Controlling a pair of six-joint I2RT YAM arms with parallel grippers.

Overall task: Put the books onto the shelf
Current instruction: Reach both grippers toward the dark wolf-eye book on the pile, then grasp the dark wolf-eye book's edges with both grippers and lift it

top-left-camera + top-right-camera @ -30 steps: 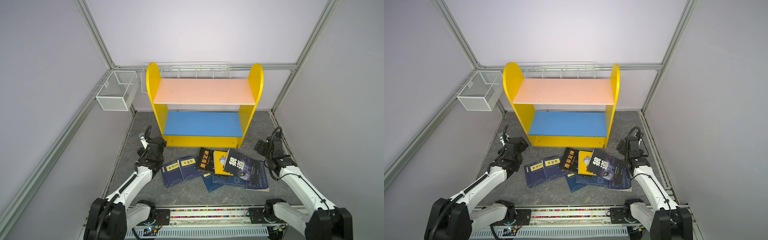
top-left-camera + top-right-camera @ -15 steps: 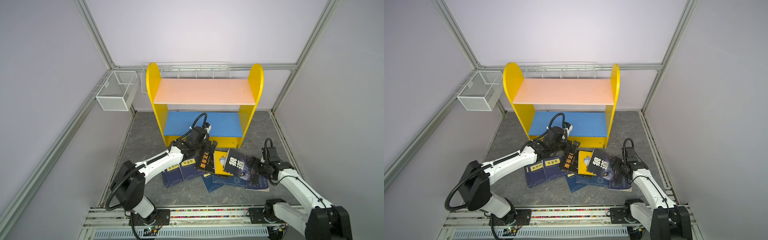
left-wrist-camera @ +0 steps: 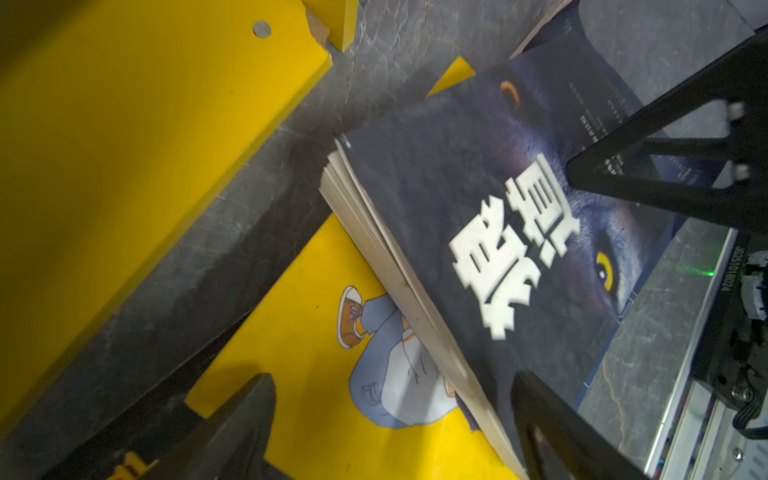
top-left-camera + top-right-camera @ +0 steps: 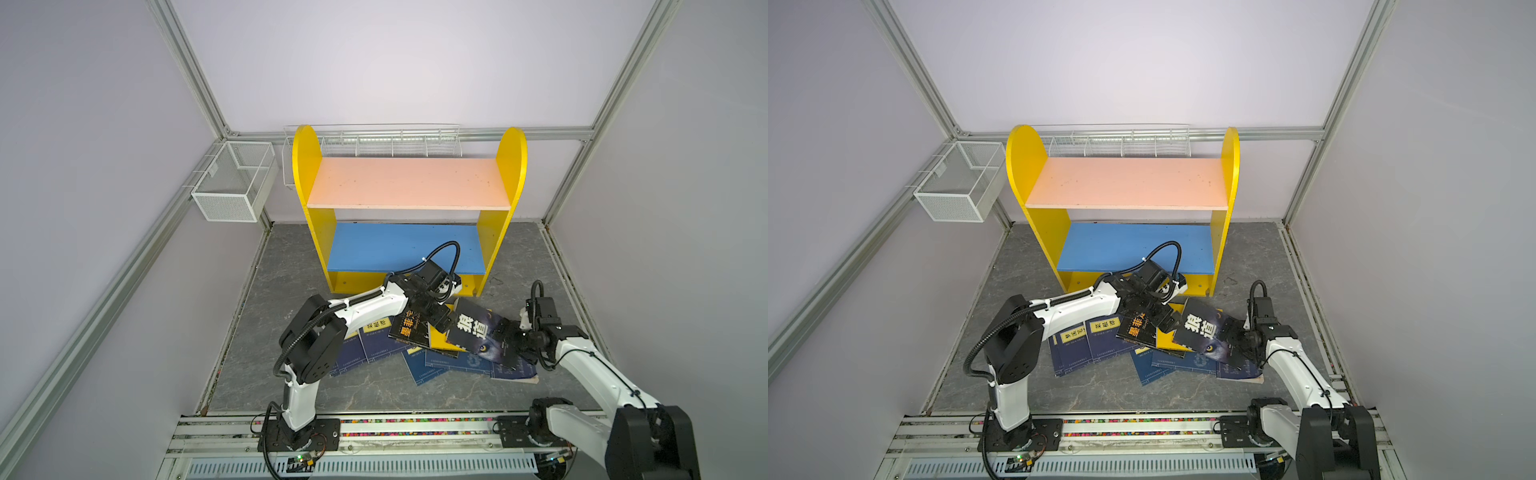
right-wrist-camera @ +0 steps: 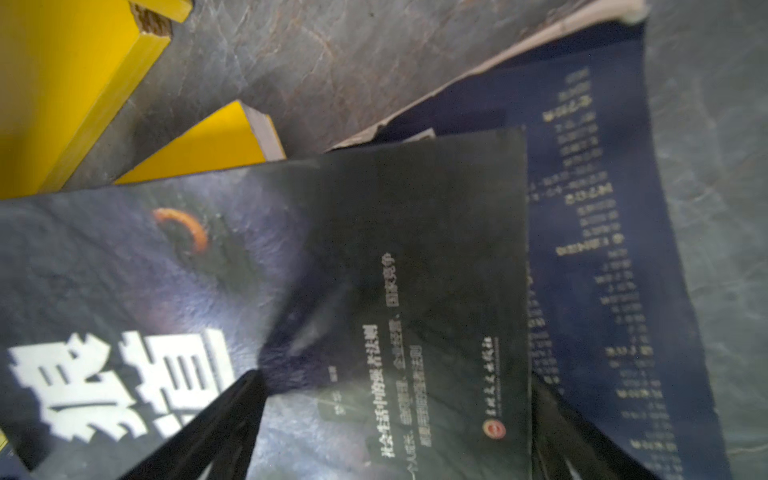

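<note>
My right gripper should grab the middle of the wolf-cover book's short edge (image 4: 510, 342) (image 5: 529, 336), the one opposite my left gripper, past the book's white title.
The books lie in a loose pile on the grey floor in front of the shelf (image 4: 305, 166), whose pink and blue boards are bare. On top is a black wolf-cover book (image 4: 473, 332) (image 3: 478, 216) (image 5: 174, 291), partly over a yellow book (image 4: 438, 345) (image 3: 316, 332) and beside a black book with an orange title (image 4: 409, 328). Navy books (image 4: 374, 345) spread underneath. My left gripper (image 4: 440, 324) (image 3: 395, 415) is open, straddling the wolf book's page edge. My right gripper (image 4: 505, 338) (image 5: 395, 432) is open across that book's opposite side.
A white wire-mesh basket (image 4: 232, 183) hangs on the left wall, and a long white wire rack (image 4: 374, 141) runs behind the shelf top. The arm rail (image 4: 374, 428) borders the front. A navy book (image 5: 602, 249) with a worn corner lies under the wolf book.
My left arm swung from the left side across the pile to the wolf book's left edge. My right gripper dropped from near the right wall onto that book's right edge.
</note>
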